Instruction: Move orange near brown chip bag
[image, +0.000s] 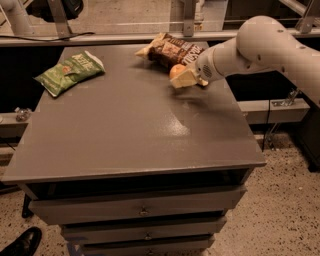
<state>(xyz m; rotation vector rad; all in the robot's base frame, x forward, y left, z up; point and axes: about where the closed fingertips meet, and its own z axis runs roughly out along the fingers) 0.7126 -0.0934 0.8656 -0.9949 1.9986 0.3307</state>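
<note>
The orange, now near the table's far end, will be released by my gripper on the grey table (187, 76), close in front of the lower end of the brown chip bag.
The orange (175, 70) is held between the cream fingers (186, 79) of my gripper (182, 76), just above or on the grey table (125, 130) near its far right. The gripper looks shut on the orange, which shows only partly behind the fingers. The brown chip bag (169, 50), dark brown with cream-yellow ends and white lettering, lies at the table's back edge, directly behind the orange and almost touching it. My white arm (260, 42) reaches in from the right.
A green chip bag (70, 72) lies at the table's far left. The table has drawers (142, 210) below its front edge. A rail and low shelves run behind and to the right. A dark shoe (22, 242) is on the floor at lower left.
</note>
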